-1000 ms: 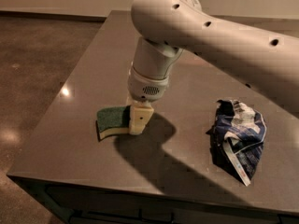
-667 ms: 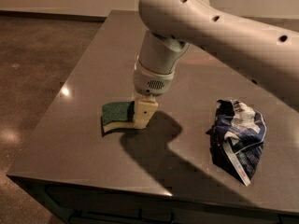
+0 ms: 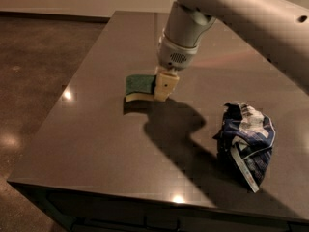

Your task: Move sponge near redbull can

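The sponge, now hanging just above the tabletop, will be let go on the dark table [image 3: 170, 70] just in front of the redbull can, behind the white arm.
The sponge [image 3: 138, 86], dark green on top with a pale yellow base, is near the middle of the dark table [image 3: 96, 144]. My gripper [image 3: 163, 87] comes down from the white arm and is shut on the sponge's right end. One tan finger [image 3: 164, 85] shows, and the other is hidden behind it. The sponge hangs just above the tabletop and casts a shadow below itself. The redbull can is out of view.
A crumpled dark blue and white snack bag [image 3: 247, 140] lies on the table's right side, toward the front. The arm's shadow falls between the sponge and the bag. The table's left edge [image 3: 72, 76] drops off to a brown floor.
The gripper has moved away from the front edge and to the right, and the sponge has gone with it. The snack bag has not moved.
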Robot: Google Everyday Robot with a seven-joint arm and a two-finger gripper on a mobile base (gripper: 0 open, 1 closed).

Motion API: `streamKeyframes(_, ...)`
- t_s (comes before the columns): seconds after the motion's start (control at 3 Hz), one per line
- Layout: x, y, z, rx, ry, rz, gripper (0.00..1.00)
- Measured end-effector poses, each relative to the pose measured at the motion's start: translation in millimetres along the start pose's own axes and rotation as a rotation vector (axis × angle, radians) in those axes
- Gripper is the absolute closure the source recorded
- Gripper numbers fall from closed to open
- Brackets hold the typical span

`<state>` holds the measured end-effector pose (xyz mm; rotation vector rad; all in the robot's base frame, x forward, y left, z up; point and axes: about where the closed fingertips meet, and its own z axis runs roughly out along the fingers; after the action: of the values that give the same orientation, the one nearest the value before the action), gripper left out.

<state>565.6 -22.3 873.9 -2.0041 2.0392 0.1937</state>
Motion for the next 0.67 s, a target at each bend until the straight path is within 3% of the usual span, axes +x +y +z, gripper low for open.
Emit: streamKeyframes(0.67, 46, -69, -4, 0.043, 0.032, 0.097, 1.00)
